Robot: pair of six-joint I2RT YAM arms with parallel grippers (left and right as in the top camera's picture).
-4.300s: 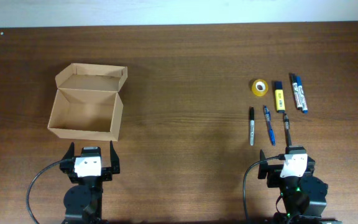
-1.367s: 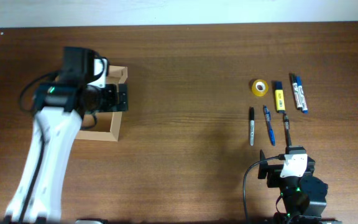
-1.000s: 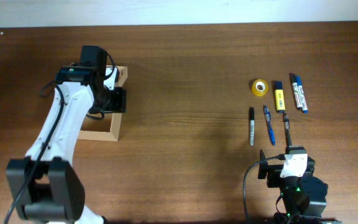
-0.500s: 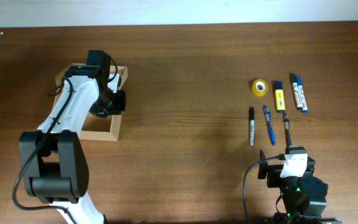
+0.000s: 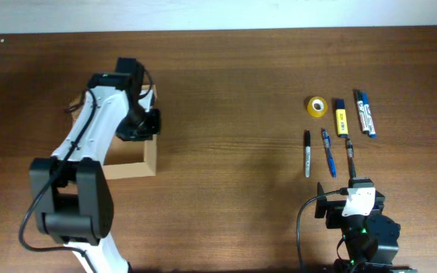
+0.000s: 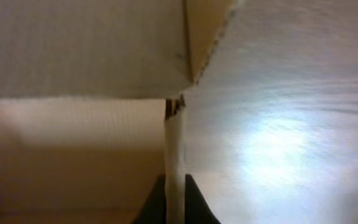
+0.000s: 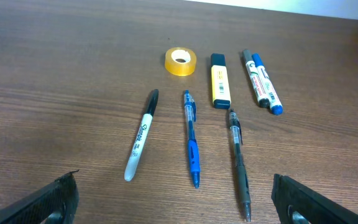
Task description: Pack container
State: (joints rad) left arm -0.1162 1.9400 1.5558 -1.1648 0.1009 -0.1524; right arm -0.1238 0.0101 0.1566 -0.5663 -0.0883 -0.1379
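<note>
The container will come to rest on the bare wood (image 5: 207, 127) near the middle of the table, short of the black-capped marker, where my left gripper should let it go.
The container (image 5: 131, 168), a tan cardboard box with its flap lid up, sits at the table's left, largely covered by my left arm. My left gripper (image 5: 146, 125) is shut on the box's right-hand wall. In the left wrist view that thin wall (image 6: 174, 149) runs up between the two dark fingers (image 6: 194, 208), with the box's inside to the left and the wood to the right. My right gripper (image 7: 179, 208) stands wide open near the front edge, holding nothing, just short of the pens.
At right lie a yellow tape roll (image 7: 181, 61), a yellow highlighter (image 7: 219, 89), a blue marker (image 7: 263, 82), two black-capped markers (image 7: 141, 135), a blue pen (image 7: 191, 138) and a dark pen (image 7: 238, 163). Bare wood separates them from the box.
My left gripper has closed onto the box's right wall, and the box has shifted slightly to the right. The right arm has not moved.
</note>
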